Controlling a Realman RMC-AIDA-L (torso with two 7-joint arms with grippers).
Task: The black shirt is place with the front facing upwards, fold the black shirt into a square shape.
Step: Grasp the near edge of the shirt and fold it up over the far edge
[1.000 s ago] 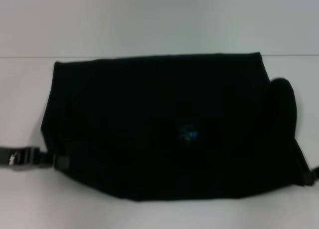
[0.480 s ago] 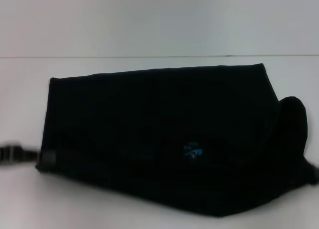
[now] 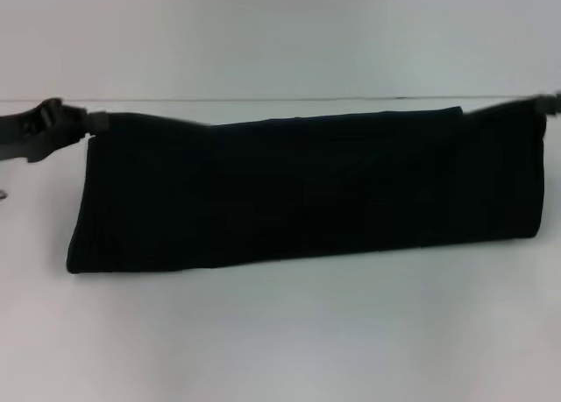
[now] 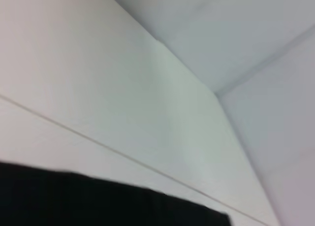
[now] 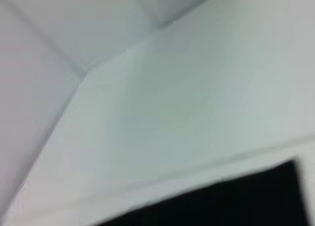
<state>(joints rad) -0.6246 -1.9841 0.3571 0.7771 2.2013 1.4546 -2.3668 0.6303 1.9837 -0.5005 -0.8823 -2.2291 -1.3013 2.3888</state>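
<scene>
My right gripper has the black shirt's raised corner. It will let that corner go on the shirt's far-edge notch (image 3: 450, 92), beside the thin seam.
The black shirt (image 3: 307, 192) lies as a long, low band across the white table, folded over on itself, with no lettering or label showing. My left gripper (image 3: 91, 120) is at the band's far left corner, shut on the fabric there. My right gripper (image 3: 549, 102) shows only at the picture's right edge, pinching the far right corner, which rises toward it. The far edge runs taut between the two. A strip of the black shirt (image 4: 98, 201) fills the left wrist view's lower part, and the black shirt (image 5: 221, 201) also shows in the right wrist view.
The white table (image 3: 280, 332) stretches bare in front of the shirt. Behind the shirt a thin seam (image 3: 263, 98) runs across the white table, which goes on beyond it. Nothing else stands on the surface.
Both grippers carried the shirt's near edge from the front of the table over to the far edge. The wide shape became a narrow band, and the blue label is now covered.
</scene>
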